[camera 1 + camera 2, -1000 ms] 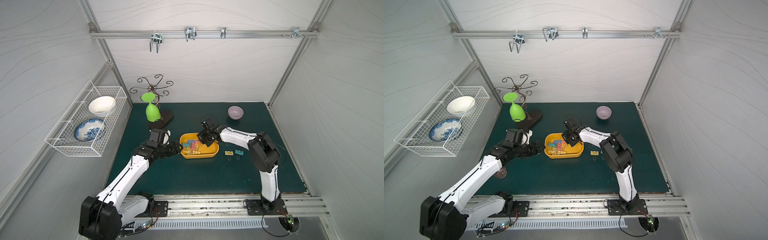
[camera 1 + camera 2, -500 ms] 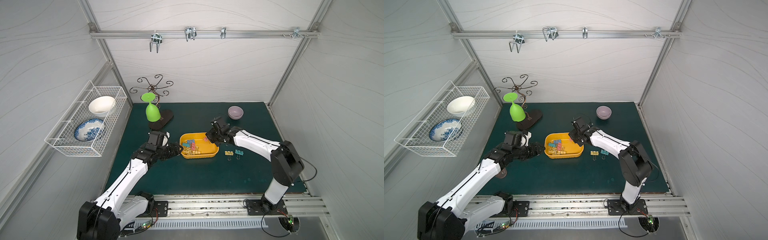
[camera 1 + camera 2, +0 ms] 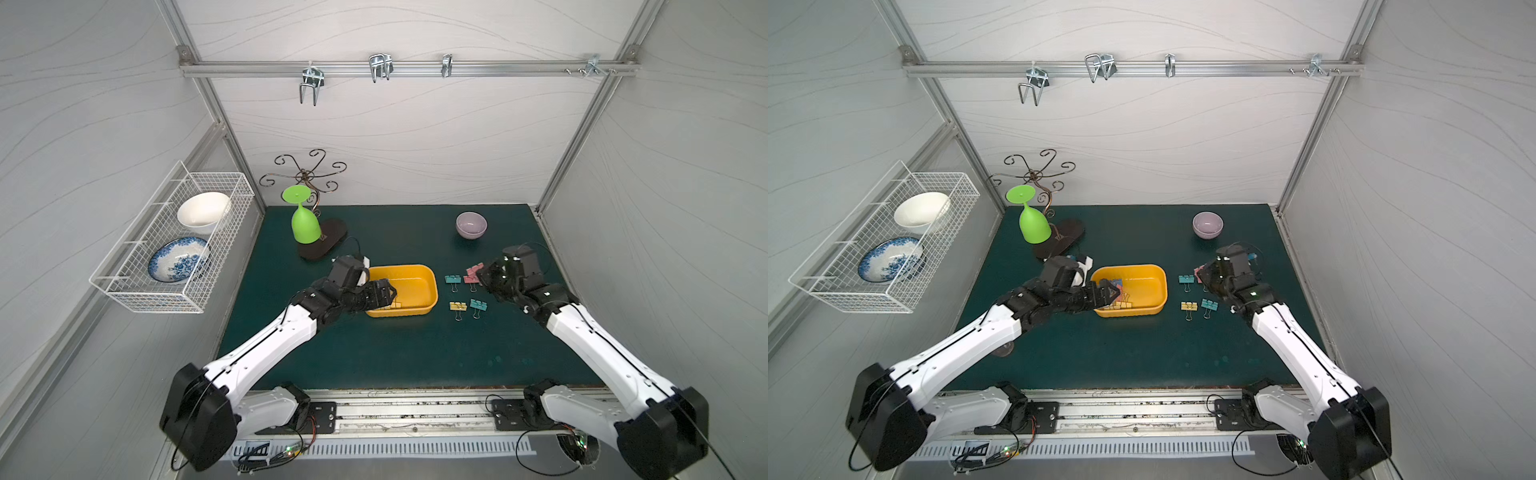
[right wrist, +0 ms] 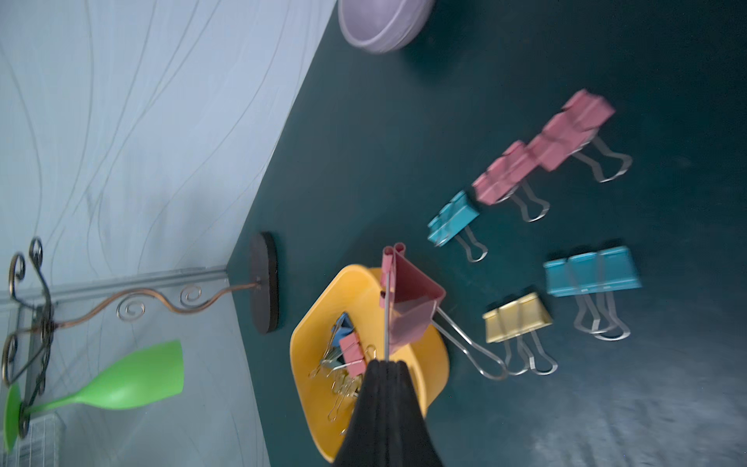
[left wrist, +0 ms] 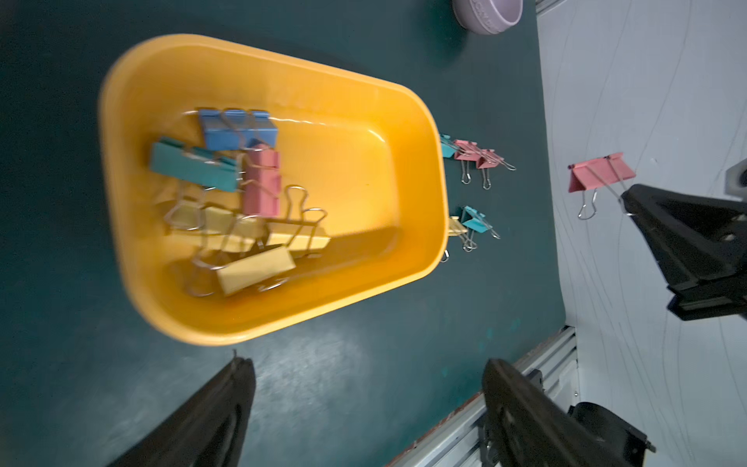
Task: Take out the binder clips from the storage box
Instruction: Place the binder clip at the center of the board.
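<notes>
I need to open my right gripper to release the pink clip on the mat (image 3: 496,307) (image 4: 670,225) next to the front teal clip, across from the yellow clip.
The yellow storage box (image 3: 426,276) (image 3: 1154,282) sits mid-mat and holds several binder clips: blue (image 5: 238,129), teal (image 5: 194,167), pink (image 5: 262,182) and yellow (image 5: 254,269). My left gripper (image 3: 388,293) (image 3: 1113,291) (image 5: 370,364) hangs open over the box's left end, nothing between its fingers. Right of the box, my right gripper (image 3: 484,276) (image 3: 1204,274) (image 4: 386,362) is shut on a pink clip (image 4: 412,295) (image 5: 602,176), pinching its wire handle above the mat. On the mat beside it lie several clips: teal (image 3: 453,278), pink (image 3: 473,272), yellow (image 3: 457,306), teal (image 3: 478,304).
A lilac bowl (image 3: 471,225) stands at the back right. An upturned green goblet (image 3: 305,222) hangs on a scrolled metal stand with a dark base (image 3: 328,243) behind the box. A white wire basket (image 3: 174,241) with two bowls hangs on the left wall.
My right gripper has carried the pink clip from the box out to the right, over the clips on the mat. My left gripper has reached over the box and opened wider.
</notes>
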